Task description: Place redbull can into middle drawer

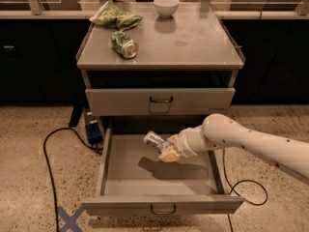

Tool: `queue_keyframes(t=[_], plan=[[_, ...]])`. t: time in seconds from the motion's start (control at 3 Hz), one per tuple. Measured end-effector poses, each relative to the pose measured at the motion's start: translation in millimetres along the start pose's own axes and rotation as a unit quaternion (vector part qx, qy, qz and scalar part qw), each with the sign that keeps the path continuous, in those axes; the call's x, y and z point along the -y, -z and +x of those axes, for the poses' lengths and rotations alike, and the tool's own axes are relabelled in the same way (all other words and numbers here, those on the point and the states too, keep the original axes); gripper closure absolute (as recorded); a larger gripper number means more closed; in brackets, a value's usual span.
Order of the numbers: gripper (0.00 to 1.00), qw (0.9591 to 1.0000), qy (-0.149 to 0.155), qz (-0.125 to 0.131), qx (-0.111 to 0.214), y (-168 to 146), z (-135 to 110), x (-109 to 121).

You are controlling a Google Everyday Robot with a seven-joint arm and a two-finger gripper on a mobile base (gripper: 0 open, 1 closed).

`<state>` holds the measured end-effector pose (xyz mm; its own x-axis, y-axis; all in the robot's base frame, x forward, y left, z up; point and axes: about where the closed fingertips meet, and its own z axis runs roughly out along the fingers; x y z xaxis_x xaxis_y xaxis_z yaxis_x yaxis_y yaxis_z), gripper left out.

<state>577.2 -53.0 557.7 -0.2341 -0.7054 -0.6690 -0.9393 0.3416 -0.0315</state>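
Observation:
My gripper needs to release the redbull can, now tilted well above the drawer, on the middle of the open drawer's bottom (162,160).
The redbull can (153,140), slim and silver-blue, is tilted in my gripper (165,150), which is shut on it. The gripper holds the can well above the floor of the open middle drawer (193,204), over its middle and toward the back. The can's shadow falls on the drawer floor below it. My white arm (241,137) reaches in from the right over the drawer's right side.
A taller-fronted drawer (203,100) above is shut. On the cabinet top (193,42) lie a green can (123,44), a green chip bag (115,17) and a white bowl (166,6). A black cable (48,178) runs on the floor at left, another at right (251,187).

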Motion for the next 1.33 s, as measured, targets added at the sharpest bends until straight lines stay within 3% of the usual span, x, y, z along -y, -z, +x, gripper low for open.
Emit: queue_keyframes(t=[0.33,0.67,1.0,1.33], plan=[[1.0,0.999,-0.014,0.023,-0.036,-54.2,31.0,28.4],[1.0,0.9936,-0.03,0.025,-0.106,-98.9,71.1,41.6],[1.0,0.9903,-0.042,0.031,-0.129,-99.9,82.8,49.1],[1.0,0.9903,-0.041,0.031,-0.129,-99.2,83.9,49.1]])
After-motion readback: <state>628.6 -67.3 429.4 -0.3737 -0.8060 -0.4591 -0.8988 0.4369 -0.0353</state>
